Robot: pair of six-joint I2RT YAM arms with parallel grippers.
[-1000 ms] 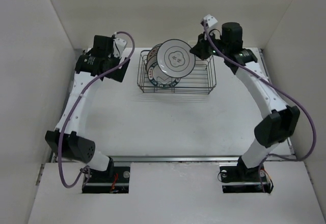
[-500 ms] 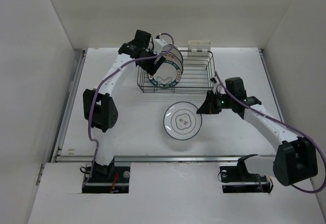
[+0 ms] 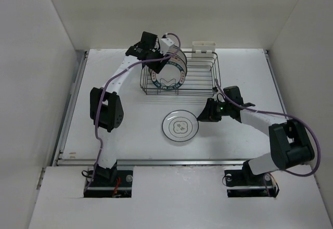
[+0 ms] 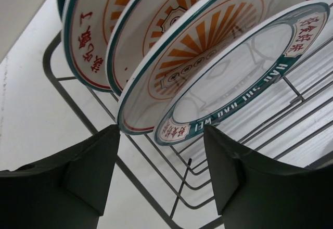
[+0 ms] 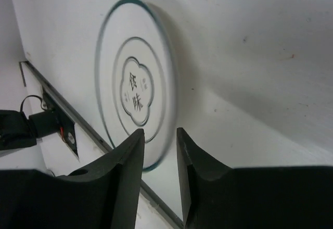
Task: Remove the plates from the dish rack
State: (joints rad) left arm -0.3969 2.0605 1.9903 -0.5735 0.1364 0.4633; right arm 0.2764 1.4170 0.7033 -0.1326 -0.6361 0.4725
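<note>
My left gripper will back off, shift clear and pinch only the front lettered plate's rim (image 4: 169,143), because the sunburst plate's rim also lies within its open fingers.
The dish rack (image 3: 203,83) stands at the back of the table and holds several plates (image 3: 167,72) upright at its left end. My left gripper (image 3: 161,58) is open over them. In the left wrist view its jaws (image 4: 161,135) stand wide on either side of the lower rim of the front teal-rimmed lettered plate (image 4: 239,73), with sunburst plates (image 4: 203,36) behind it. A white plate with a dark rim and a flower-shaped centre mark (image 3: 180,126) lies flat on the table in front of the rack. My right gripper (image 3: 206,113) is just right of it, slightly open and empty (image 5: 160,132). The plate (image 5: 136,88) lies just past its fingertips.
A white plastic cup holder (image 3: 204,48) is clipped on the rack's far edge. White walls close in the table at the back and on both sides. The table's front rail (image 3: 177,161) runs just in front of the lying plate.
The right gripper carried the white plate from above the rack down to the table in front and let go of it. The left arm swung in from the left to the racked plates.
</note>
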